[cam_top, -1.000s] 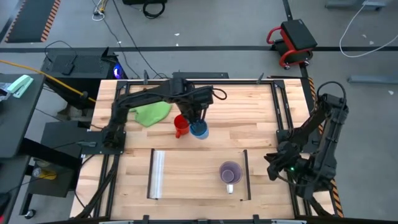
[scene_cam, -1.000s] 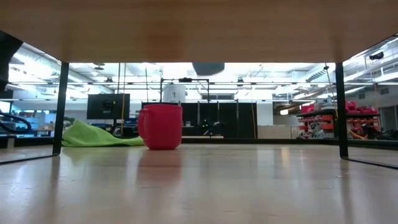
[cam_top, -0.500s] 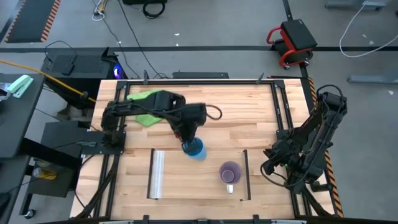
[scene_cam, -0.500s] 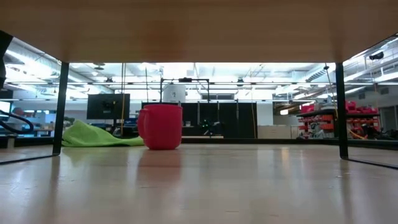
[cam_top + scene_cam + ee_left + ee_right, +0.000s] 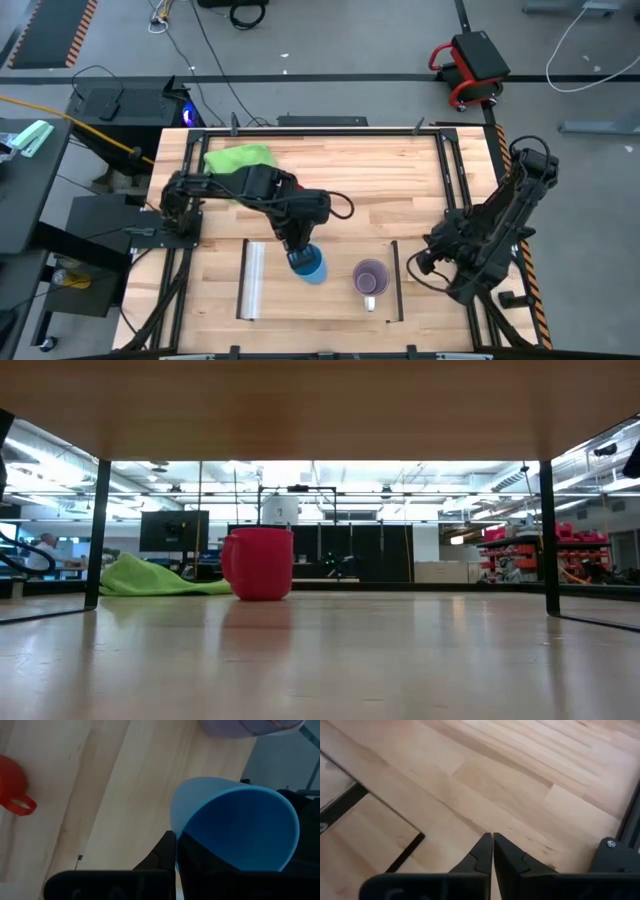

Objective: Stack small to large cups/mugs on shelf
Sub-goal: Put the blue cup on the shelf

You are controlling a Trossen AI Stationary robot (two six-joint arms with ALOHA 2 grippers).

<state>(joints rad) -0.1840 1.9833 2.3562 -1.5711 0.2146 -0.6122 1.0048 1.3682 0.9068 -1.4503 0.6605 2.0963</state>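
Next, my left gripper releases the light-blue cup onto the bare wood [image 5: 320, 279], setting it down next to the lilac mug.
My left gripper [image 5: 297, 250] hangs over the shelf [image 5: 330, 300], shut on the light-blue cup [image 5: 310, 266]. The shelf is a light-wood panel between a silvery rail [image 5: 253, 280] and a thin dark rail [image 5: 397, 280]. The lilac mug [image 5: 370, 277] stands upright on it near the dark rail, pale handle toward the near edge. The red mug [image 5: 258, 563] stands on the table farther back; in the high view the left arm hides it. My right gripper [image 5: 492, 842] is shut and holds nothing, at the table's right side by the dark rail. My left gripper holds the light-blue cup by its rim [image 5: 176, 822], with one finger [image 5: 167, 847] outside the wall and the other inside the cup. The fingers come from above and the far side. The cup is lifted clear and tilted, its mouth [image 5: 240, 830] turned up toward the wrist.
A green cloth [image 5: 238, 158] lies crumpled at the far left of the table, behind the red mug [image 5: 12, 790]. Bare wood lies between the silvery rail and the lilac mug [image 5: 240, 726]. Dark frame rails run along the table's left and right edges.
My left gripper has carried the light-blue cup from beside the red mug toward the near edge, ending over the shelf just left of the lilac mug. The red mug has stayed put. My right arm has swung slightly leftward, toward the shelf's dark rail.
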